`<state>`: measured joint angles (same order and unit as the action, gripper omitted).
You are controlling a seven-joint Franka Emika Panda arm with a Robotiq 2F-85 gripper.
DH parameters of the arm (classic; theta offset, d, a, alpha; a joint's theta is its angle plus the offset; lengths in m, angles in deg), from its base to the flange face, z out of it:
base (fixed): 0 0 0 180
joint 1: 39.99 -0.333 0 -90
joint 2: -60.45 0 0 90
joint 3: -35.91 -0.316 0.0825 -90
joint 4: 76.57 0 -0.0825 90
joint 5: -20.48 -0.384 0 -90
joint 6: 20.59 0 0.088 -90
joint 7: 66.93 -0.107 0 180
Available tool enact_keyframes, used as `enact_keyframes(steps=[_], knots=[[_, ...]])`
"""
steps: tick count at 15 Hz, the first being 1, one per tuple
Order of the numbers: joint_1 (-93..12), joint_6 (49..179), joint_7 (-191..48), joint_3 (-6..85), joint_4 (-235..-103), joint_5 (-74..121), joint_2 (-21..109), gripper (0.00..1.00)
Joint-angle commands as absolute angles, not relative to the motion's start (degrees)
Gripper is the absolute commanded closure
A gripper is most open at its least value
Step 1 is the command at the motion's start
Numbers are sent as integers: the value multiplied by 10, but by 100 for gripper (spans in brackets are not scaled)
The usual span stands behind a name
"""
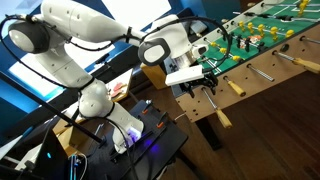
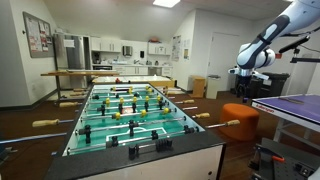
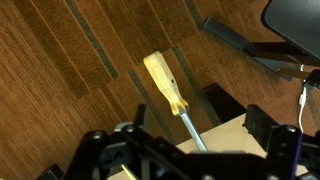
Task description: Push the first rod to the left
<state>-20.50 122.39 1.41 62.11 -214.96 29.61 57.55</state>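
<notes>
I should next move my gripper to the first rod's tan wooden handle point(image 1: 223, 118) point(image 3: 163, 78), out over the wood floor, and close it there.
The first rod point(image 3: 190, 128) is a thin silvery rod with a tan wooden handle point(image 3: 165, 85). In the wrist view it sticks out from the table's pale edge over the wood floor. My gripper point(image 3: 197, 127) is open, with one dark finger on each side of the rod just inside the handle, and neither finger visibly touches it. In an exterior view my gripper point(image 1: 200, 76) hangs at the near corner of the green foosball table point(image 1: 262, 42), and the rod's handle point(image 1: 222, 118) slopes down below it.
More wooden-handled rods point(image 1: 237, 89) stick out further along the same side. A dark bench with cables point(image 1: 140, 135) stands by the robot base. In an exterior view the foosball table point(image 2: 128, 150) fills the middle and an orange stool point(image 2: 240, 115) stands to its right.
</notes>
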Motion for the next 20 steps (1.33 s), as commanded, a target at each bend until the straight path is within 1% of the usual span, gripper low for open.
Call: enact_keyframes(steps=[1,5,7,13,17,18,20], knots=[[-188,1266,41,602,-2148,281,557,0],[-171,1362,124,596,-2148,318,502,0],[-150,1391,197,579,-2153,299,481,0],[-72,1398,351,536,-2151,259,426,0],[-12,1442,431,486,-2131,210,378,0],[-36,1415,393,512,-2149,237,405,0],[-17,1428,406,495,-2140,232,387,0]])
